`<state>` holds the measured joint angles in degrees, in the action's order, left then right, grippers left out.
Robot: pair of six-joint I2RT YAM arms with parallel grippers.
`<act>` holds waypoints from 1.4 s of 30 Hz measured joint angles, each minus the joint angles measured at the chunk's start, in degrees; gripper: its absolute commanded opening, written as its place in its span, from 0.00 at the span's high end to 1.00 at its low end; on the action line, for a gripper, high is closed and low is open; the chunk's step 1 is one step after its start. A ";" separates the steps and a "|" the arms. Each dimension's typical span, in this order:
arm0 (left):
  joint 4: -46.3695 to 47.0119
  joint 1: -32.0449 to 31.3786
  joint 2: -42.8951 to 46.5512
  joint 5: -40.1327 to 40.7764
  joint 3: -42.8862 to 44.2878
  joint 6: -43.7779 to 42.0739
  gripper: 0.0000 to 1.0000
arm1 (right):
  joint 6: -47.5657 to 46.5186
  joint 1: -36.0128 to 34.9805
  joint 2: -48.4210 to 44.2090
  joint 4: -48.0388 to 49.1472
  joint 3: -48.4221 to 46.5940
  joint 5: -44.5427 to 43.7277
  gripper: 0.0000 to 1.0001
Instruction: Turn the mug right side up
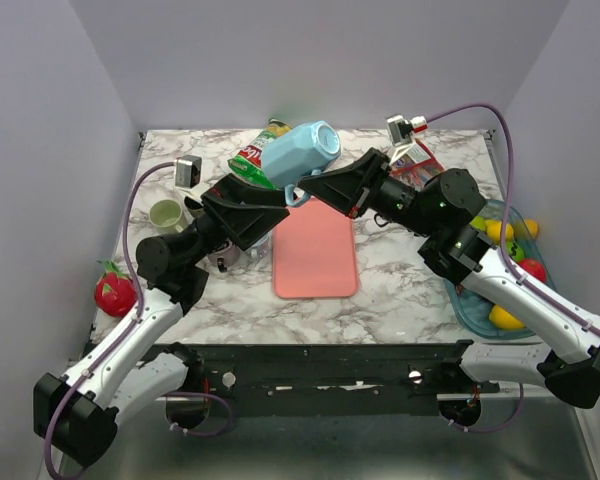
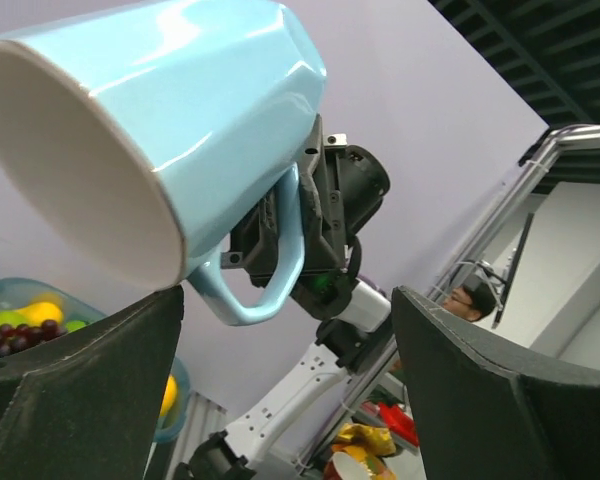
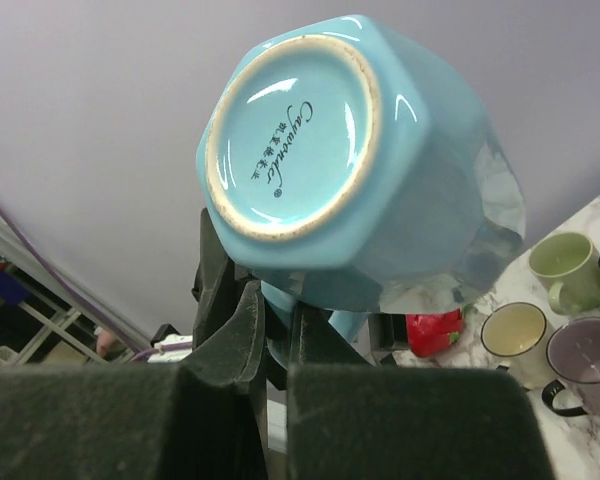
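Observation:
The mug's handle slants past the open fingers of my left gripper, so I need to turn the mug and take the handle (image 2: 222, 296) near the mug's rim with that left gripper.
A light blue mug (image 1: 300, 152) hangs in the air over the back middle of the table, tipped on its side. Its base (image 3: 290, 130) faces the right wrist camera and its white mouth (image 2: 70, 160) faces down-left toward the left wrist camera. My right gripper (image 1: 298, 190) is shut on the mug's handle (image 2: 270, 270); in the right wrist view the fingers (image 3: 235, 340) pinch that handle. My left gripper (image 2: 290, 390) stands open just below the mug, with the rim close above its left finger (image 2: 80, 390) and nothing between the jaws.
A pink cutting board (image 1: 315, 250) lies mid-table under the arms. A green mug (image 1: 167, 214) and other cups (image 3: 515, 330) stand at the left, near a red strawberry toy (image 1: 115, 292). A blue fruit tray (image 1: 470, 305) sits right. Packets (image 1: 260, 155) lie at the back.

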<state>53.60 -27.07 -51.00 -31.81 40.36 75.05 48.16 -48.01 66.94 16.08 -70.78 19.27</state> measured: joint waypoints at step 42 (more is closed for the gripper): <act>19.17 -7.67 -14.99 3.61 -1.16 15.65 0.01 | 1.18 -0.20 0.48 13.31 4.98 6.36 0.99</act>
<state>72.77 -34.74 -66.00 -28.21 39.20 90.70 49.34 -48.21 67.42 29.39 -65.80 25.63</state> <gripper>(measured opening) 0.988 0.098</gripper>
